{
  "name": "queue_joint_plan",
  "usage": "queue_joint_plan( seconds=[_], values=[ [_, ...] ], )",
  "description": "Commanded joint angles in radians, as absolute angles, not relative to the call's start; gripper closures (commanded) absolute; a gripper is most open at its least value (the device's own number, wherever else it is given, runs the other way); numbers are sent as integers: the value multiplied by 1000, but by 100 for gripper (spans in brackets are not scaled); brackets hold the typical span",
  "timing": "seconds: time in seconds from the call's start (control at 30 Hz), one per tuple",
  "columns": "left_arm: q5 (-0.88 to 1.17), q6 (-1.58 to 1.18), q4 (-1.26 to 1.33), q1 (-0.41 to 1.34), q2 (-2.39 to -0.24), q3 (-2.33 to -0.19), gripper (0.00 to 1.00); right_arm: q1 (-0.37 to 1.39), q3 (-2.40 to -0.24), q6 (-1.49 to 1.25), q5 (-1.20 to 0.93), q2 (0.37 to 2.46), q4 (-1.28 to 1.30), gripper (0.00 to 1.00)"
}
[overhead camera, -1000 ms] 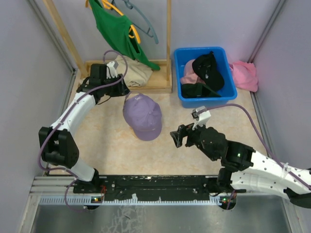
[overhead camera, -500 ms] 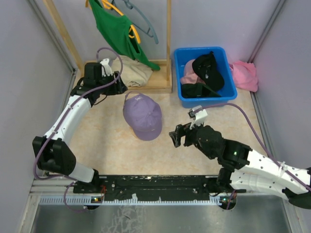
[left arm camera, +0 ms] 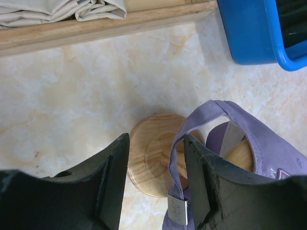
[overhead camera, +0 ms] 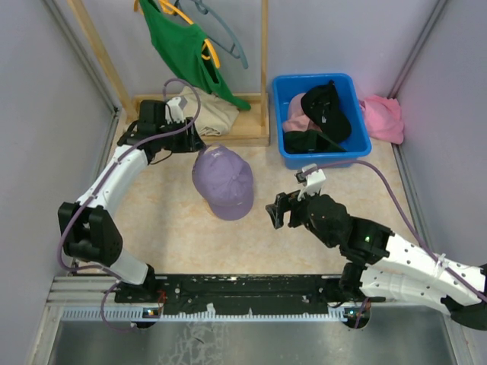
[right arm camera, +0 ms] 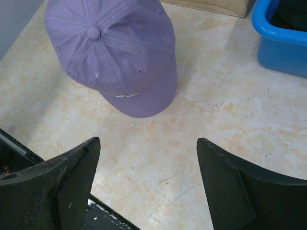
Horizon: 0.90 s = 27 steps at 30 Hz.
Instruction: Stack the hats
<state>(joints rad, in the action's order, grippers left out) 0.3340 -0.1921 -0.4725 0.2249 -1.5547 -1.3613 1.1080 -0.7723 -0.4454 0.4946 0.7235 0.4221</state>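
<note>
I will close my left gripper on the cap's back strap (left arm camera: 173, 165) and pull the lavender cap back, because it tips forward on the wooden stand toward its brim.
A lavender cap (overhead camera: 222, 181) sits on a round wooden stand (left arm camera: 148, 167) in the middle of the table, brim toward the near edge. My left gripper (overhead camera: 193, 144) is open at the cap's rear. In the left wrist view (left arm camera: 156, 139) the cap's back strap (left arm camera: 192, 124) runs between the jaws, close to the right finger. My right gripper (overhead camera: 275, 213) is open and empty right of the cap; in its wrist view (right arm camera: 147, 141) the cap (right arm camera: 115, 52) lies ahead. Two black caps (overhead camera: 327, 106) and a pink cap (overhead camera: 295, 114) lie in the blue bin (overhead camera: 361, 141).
A wooden rack (overhead camera: 228, 137) with folded beige cloth (overhead camera: 209, 112) stands at the back left, a green shirt (overhead camera: 179, 46) hanging on it. A bright pink cloth (overhead camera: 384, 118) lies right of the bin. Grey walls close in both sides.
My left gripper drew back to the left, away from the cap, then came back to the cap's rear strap. The cap and the right arm have barely moved.
</note>
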Motion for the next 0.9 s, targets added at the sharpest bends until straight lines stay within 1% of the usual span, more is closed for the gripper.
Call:
queue_joint_plan(
  seconds=[0.0, 0.13, 0.23, 0.33, 0.43, 0.6, 0.87],
  values=[
    [378, -172, -483, 236, -1556, -1395, 43, 1091, -786, -439, 490, 725, 401, 18],
    [323, -177, -482, 236, -1513, -1392, 34, 1087, -780, -443, 481, 728, 398, 18],
    [296, -178, -493, 236, -1481, -1418, 31, 1086, -781, -443, 475, 734, 398, 18],
    [322, -167, -523, 236, -1485, -1456, 31, 1086, -781, -445, 471, 735, 400, 18],
    [354, -152, -537, 236, -1502, -1462, 33, 1085, -778, -447, 475, 727, 402, 18],
    [382, -149, -526, 236, -1533, -1433, 35, 1085, -774, -452, 476, 720, 405, 18],
    [371, -129, -526, 236, -1550, -1397, 39, 1081, -766, -453, 478, 717, 406, 18]
  ],
)
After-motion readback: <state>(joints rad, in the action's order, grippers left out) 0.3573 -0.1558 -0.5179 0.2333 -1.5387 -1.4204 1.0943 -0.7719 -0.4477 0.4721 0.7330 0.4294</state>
